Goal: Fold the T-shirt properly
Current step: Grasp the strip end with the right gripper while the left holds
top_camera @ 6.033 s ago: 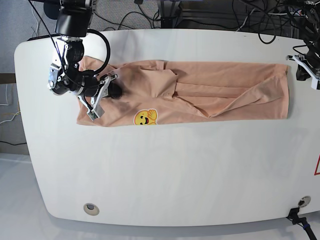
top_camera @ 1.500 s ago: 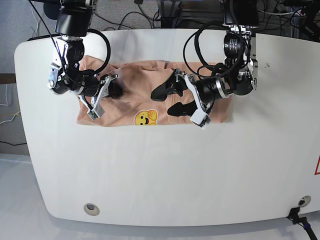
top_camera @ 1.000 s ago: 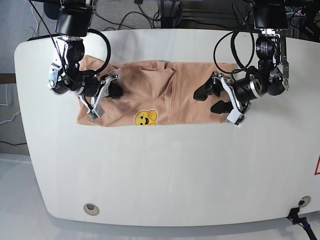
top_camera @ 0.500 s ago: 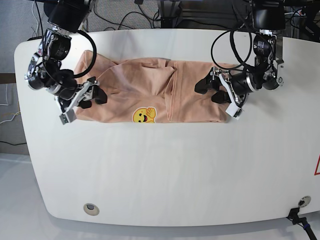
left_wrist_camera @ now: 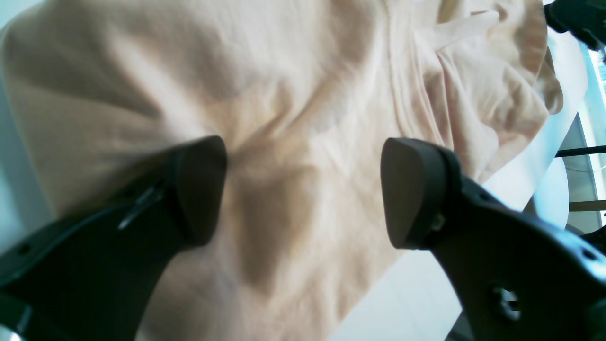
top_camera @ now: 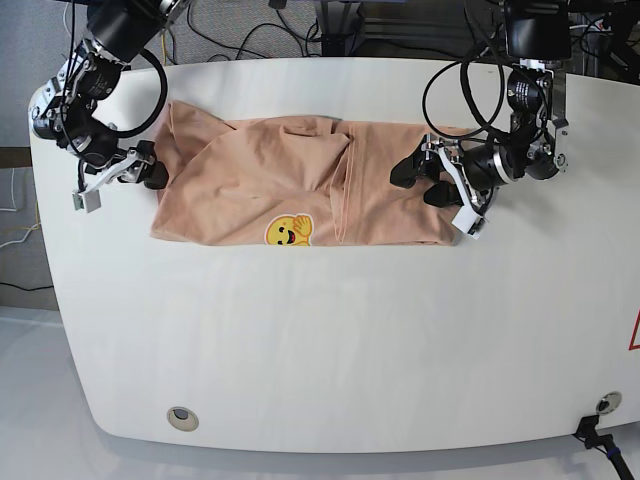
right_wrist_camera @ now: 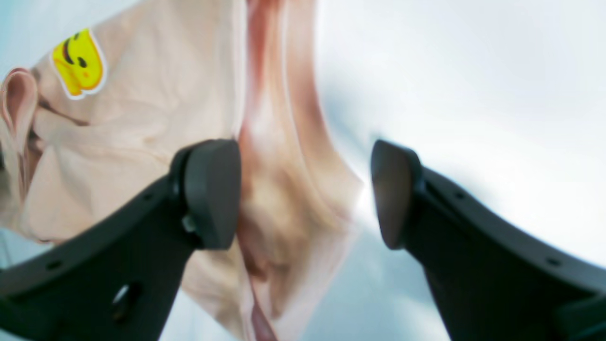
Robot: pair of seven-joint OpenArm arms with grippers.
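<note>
The T-shirt's outer edge comes only partway between the fingers of my right gripper, so I will move that gripper farther in and pinch more cloth [top_camera: 190, 168] before I fold.
The peach T-shirt [top_camera: 260, 180] lies on the white table [top_camera: 330, 340], its right part doubled over so it ends near the middle right. The yellow smiley print [top_camera: 290, 232] is at its near edge and also shows in the right wrist view [right_wrist_camera: 78, 64]. My left gripper [top_camera: 420, 183] is open, its fingers resting on the shirt's right end; the left wrist view shows wrinkled cloth [left_wrist_camera: 284, 71] between the spread jaws of that gripper [left_wrist_camera: 303, 189]. My right gripper [top_camera: 120, 185] is open at the shirt's left edge; in the right wrist view [right_wrist_camera: 303, 194] the blurred cloth edge [right_wrist_camera: 284, 189] lies between its jaws.
A round hole [top_camera: 181, 417] sits near the table's front left. Cables [top_camera: 300, 30] run behind the far edge. A red mark [top_camera: 634, 335] shows at the right border. The table's curved left edge is close to my right gripper.
The left gripper carried the shirt's right end leftward, folding it over, then returned to the new right end. The right gripper has slid left from on the shirt to its left edge.
</note>
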